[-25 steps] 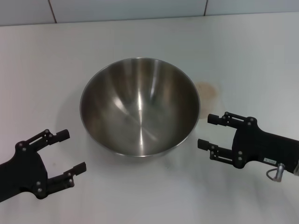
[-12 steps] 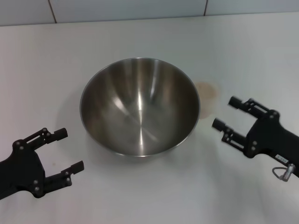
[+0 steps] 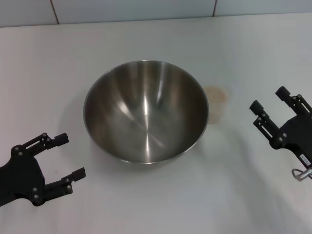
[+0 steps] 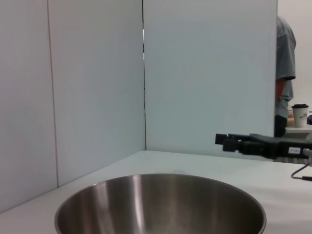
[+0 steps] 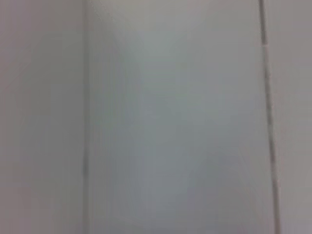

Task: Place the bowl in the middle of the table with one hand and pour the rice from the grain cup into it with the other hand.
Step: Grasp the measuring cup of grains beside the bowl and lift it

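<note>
My right gripper should go to the grain cup next, and there it should close on the cup's side (image 3: 229, 91) that faces away from the bowl.
The bowl (image 3: 146, 111), wide and shiny steel, stands upright near the middle of the white table (image 3: 156, 34); its inside shows no rice. It also fills the low part of the left wrist view (image 4: 161, 204). Just right of it stands the grain cup (image 3: 217, 100), faint and see-through, with a pale tan patch at its top. My left gripper (image 3: 72, 155) is open at the front left, apart from the bowl. My right gripper (image 3: 267, 98) is open at the right, a little right of the cup and pointing toward the back. The left wrist view shows the right gripper (image 4: 225, 141) beyond the bowl.
White wall panels (image 3: 131, 9) close off the far edge of the table. The right wrist view shows only blurred wall panels. Far off in the left wrist view stand a person (image 4: 285, 73) and a paper cup (image 4: 300, 114).
My right gripper has swung away from the bowl's right side, moving right and turning toward the back. My left gripper has drifted slightly toward the left. The bowl has stayed put.
</note>
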{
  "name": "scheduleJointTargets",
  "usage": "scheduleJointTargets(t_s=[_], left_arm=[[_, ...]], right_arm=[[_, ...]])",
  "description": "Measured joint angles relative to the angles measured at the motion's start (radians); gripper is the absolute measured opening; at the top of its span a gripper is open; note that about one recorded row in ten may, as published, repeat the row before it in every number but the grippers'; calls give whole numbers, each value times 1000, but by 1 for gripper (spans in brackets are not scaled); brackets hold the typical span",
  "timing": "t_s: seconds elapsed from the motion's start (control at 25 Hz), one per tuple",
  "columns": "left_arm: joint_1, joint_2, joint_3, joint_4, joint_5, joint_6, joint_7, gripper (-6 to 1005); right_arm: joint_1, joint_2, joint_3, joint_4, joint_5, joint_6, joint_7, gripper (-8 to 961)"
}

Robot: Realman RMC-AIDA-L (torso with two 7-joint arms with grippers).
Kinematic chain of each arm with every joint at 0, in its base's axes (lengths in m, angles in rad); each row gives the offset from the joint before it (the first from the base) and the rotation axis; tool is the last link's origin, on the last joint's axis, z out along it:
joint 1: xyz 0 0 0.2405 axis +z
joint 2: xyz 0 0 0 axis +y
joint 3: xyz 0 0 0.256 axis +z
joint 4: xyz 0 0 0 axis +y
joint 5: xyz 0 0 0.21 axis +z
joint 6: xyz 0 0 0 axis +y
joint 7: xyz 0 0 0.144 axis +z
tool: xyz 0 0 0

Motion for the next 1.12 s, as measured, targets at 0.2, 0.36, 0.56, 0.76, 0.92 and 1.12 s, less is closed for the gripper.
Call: scheduleJointTargets(t_s=[0.2,0.36,0.56,0.76,0.92,1.12], left_arm=[[-8,8,1,1,0,19,-15,813],[-10,10,-1,2,0,25,-15,813],[-11,15,-1,0,0,22,-15,813],[-11,15,-1,0,0,23,-15,813],[-10,15,-1,0,0,24,-15,813],[-10,15,-1,0,-2,24,-14,813]], right_arm=[[-12,2,66,66,0,76,-77,687],[-5,2,77,80,0,139,-81,686],[16,2,90,95,0,219,-91,687],[43,2,103,108,0,287,-103,687],[61,2,118,115,0,336,-104,687],[63,1,124,119,0,342,-104,687]])
